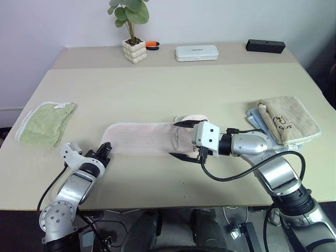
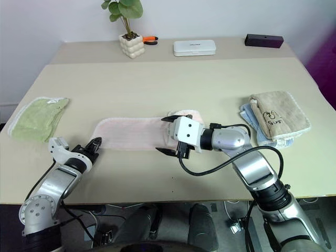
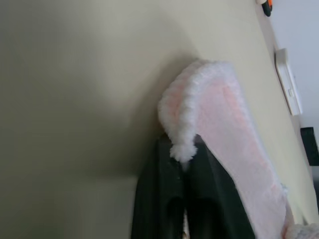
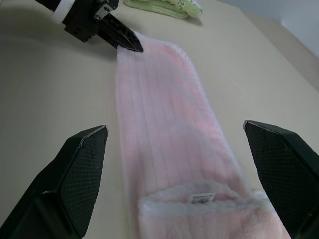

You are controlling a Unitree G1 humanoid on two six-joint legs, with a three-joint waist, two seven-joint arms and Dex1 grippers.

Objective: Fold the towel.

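My left gripper needs to let go of the pale pink towel's loose corner on top of the towel's folded-back end (image 1: 179, 148) (image 3: 294, 233).
The pale pink towel (image 1: 144, 137) lies as a long strip across the middle of the table, its right end folded back over itself with a small tag (image 4: 202, 198) showing. My left gripper (image 1: 106, 148) is at the towel's left near corner, and its black fingers (image 3: 160, 199) are shut on the fluffy corner (image 3: 182, 149). My right gripper (image 1: 181, 140) hovers low over the folded right end and points along the strip. It is open wide with one finger on either side of the towel and nothing between them.
A light green towel (image 1: 44, 122) lies at the left table edge. A beige towel on blue cloth (image 1: 287, 118) sits at the right. Along the back stand a potted plant (image 1: 134, 50), an orange tool (image 1: 152, 45), a white case (image 1: 197, 52) and a black box (image 1: 265, 45).
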